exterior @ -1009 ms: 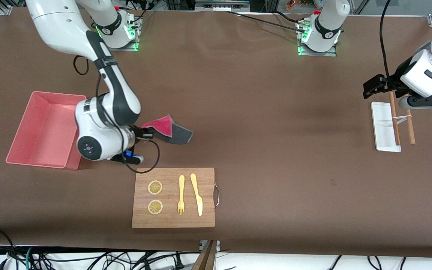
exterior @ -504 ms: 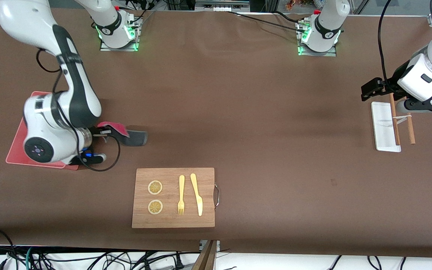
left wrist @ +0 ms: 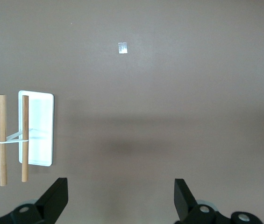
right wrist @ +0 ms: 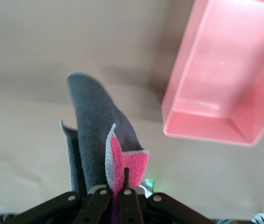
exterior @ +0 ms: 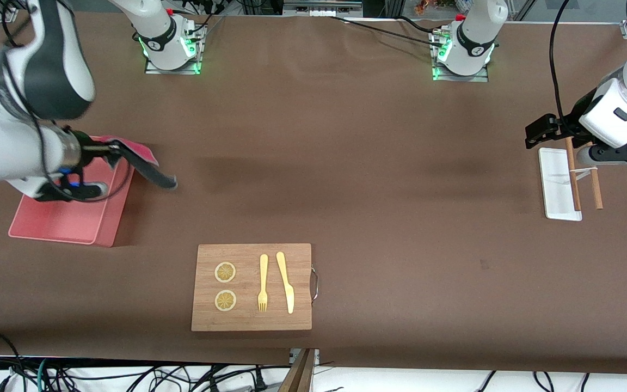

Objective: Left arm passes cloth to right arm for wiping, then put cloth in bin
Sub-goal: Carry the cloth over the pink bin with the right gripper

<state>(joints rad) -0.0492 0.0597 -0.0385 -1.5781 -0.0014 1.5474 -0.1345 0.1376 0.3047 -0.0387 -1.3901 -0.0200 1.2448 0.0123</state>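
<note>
My right gripper needs to put the cloth down on the bottom of the pink bin point(exterior: 90, 187) point(right wrist: 217, 84), between its sides.
My right gripper point(exterior: 108, 151) is shut on the cloth point(exterior: 142, 162), dark grey on one face and pink-red on the other, and holds it in the air over the edge of the pink bin point(exterior: 63, 220) at the right arm's end of the table. In the right wrist view the cloth point(right wrist: 99, 144) hangs from the closed jaws and the bin point(right wrist: 225, 79) shows beside it. My left gripper point(exterior: 536, 130) is open and empty, up over the small white tray point(exterior: 557, 185) at the left arm's end; its fingers point(left wrist: 54, 198) stand wide apart.
Two wooden sticks point(exterior: 583, 174) tied with a white band run along one side of the white tray point(left wrist: 40, 128). A wooden board point(exterior: 252, 287) with two lemon slices, a yellow fork point(exterior: 263, 283) and a yellow knife point(exterior: 286, 280) lies near the front camera.
My right arm has swung the cloth from over the table's middle toward the right arm's end, to over the bin's edge. My left gripper has barely moved.
</note>
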